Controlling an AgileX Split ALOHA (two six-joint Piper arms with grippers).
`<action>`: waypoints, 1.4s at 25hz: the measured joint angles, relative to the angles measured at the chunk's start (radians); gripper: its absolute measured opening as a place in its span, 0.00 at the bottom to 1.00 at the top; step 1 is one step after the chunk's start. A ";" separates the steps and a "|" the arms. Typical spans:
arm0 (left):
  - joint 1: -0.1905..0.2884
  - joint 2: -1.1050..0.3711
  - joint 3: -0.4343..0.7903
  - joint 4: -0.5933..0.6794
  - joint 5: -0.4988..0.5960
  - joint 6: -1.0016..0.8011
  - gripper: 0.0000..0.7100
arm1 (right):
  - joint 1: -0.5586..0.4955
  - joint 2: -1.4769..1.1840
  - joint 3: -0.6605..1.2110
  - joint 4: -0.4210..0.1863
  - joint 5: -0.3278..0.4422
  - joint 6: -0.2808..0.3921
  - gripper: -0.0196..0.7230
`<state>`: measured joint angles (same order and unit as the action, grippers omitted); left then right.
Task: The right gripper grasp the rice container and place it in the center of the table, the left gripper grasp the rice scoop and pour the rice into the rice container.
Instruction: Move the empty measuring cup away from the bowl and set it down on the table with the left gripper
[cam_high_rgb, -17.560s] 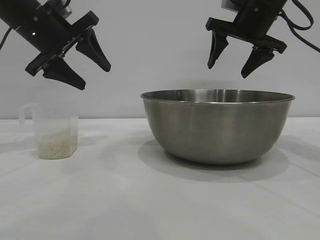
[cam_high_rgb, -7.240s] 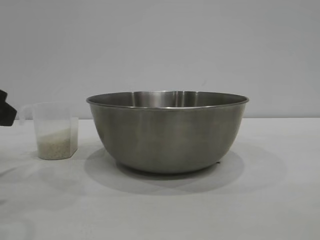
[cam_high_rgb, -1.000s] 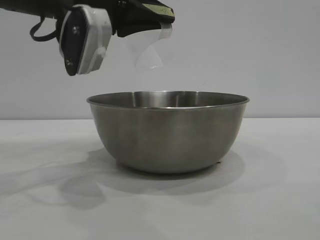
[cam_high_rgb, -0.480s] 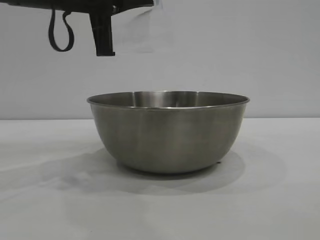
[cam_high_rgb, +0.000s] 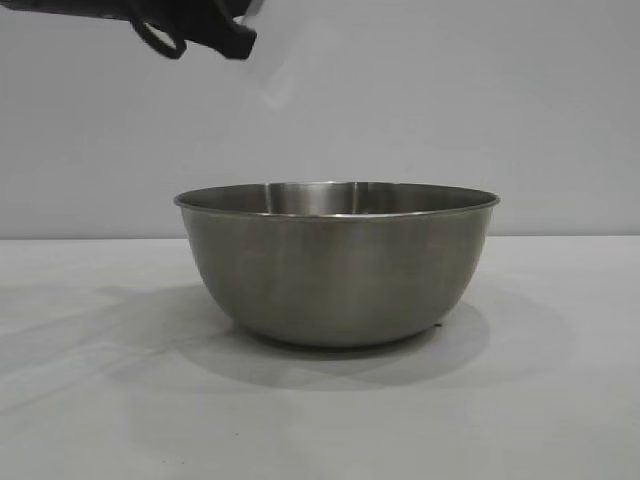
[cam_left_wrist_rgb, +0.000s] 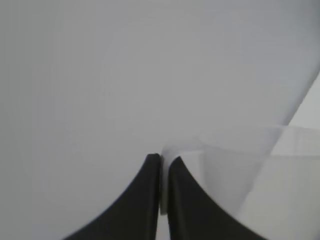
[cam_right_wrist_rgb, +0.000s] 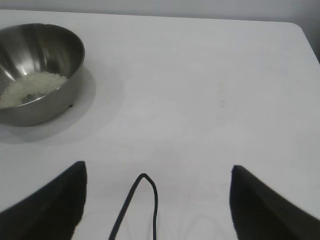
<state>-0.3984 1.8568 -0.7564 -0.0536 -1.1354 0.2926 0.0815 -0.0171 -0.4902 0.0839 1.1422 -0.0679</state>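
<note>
My left gripper has the rice scoop. It will put the scoop down on the bare white table (cam_high_rgb: 84, 322) beside the rice container.
The rice container (cam_high_rgb: 337, 265), a large steel bowl, stands on the white table (cam_high_rgb: 560, 400) at the middle. The right wrist view shows it (cam_right_wrist_rgb: 35, 75) with the rice (cam_right_wrist_rgb: 30, 87) heaped inside. My left gripper (cam_high_rgb: 240, 35) is high above the bowl's left rim, at the top edge of the exterior view. In the left wrist view the left gripper (cam_left_wrist_rgb: 164, 162) is shut on a thin part of the clear rice scoop (cam_left_wrist_rgb: 235, 165). The scoop (cam_high_rgb: 275, 60) shows as a faint blur beside the claw. My right gripper (cam_right_wrist_rgb: 157, 168) is open and empty over bare table (cam_right_wrist_rgb: 200, 75), away from the bowl.
A thin black cable loop (cam_right_wrist_rgb: 145, 200) hangs between the right gripper's fingers. A grey wall stands behind the table. The table's far corner (cam_right_wrist_rgb: 300, 30) shows in the right wrist view.
Over the last second the left arm with the scoop has lifted and turned from its tilt over the bowl, up to the top left. The bowl has stayed put.
</note>
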 joint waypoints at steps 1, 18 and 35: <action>0.000 0.000 0.021 -0.027 0.000 -0.010 0.00 | 0.000 0.000 0.000 0.000 0.000 0.000 0.74; 0.000 0.024 0.283 -0.296 -0.002 -0.185 0.00 | 0.000 0.000 0.000 0.000 0.000 0.000 0.74; 0.000 0.161 0.283 -0.316 -0.002 -0.185 0.07 | 0.000 0.000 0.000 0.000 0.000 0.000 0.74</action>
<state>-0.3984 2.0181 -0.4736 -0.3692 -1.1371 0.1074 0.0815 -0.0171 -0.4902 0.0839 1.1422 -0.0679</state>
